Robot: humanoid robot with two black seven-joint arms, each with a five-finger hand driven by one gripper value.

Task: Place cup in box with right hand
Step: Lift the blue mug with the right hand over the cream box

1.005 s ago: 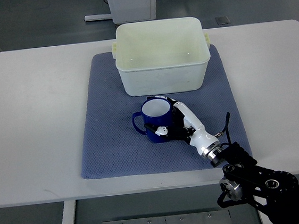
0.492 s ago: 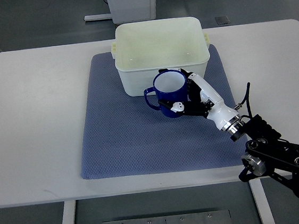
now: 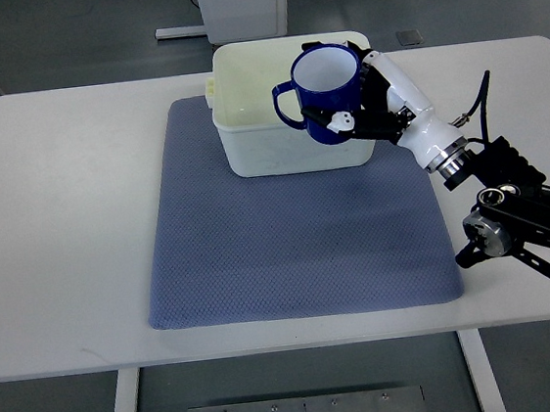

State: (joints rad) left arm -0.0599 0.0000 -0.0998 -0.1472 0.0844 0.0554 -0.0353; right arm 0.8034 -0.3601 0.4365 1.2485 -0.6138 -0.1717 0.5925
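Note:
My right gripper needs to let go of the dark blue cup inside the cream box, about midway [image 3: 293, 107] along the box's near side.
A dark blue cup [image 3: 324, 91] with a white inside hangs upright in the air over the right half of the cream plastic box [image 3: 239, 141]. Its handle points left. My right hand [image 3: 363, 108], white with black fingers, is shut around the cup's right side, and its arm runs down to the picture's right edge. The box stands at the far end of the blue-grey mat [image 3: 288, 234], and what shows of its inside holds nothing. The left arm is out of view.
The mat lies in the middle of a white table [image 3: 59, 209]. A white cabinet base [image 3: 239, 3] stands on the floor beyond the table's far edge. My right arm's black joint [image 3: 523, 229] hangs over the table's front right corner.
My right hand has lifted the cup off the mat and carried it up and away, from in front of the box to above the box's right half.

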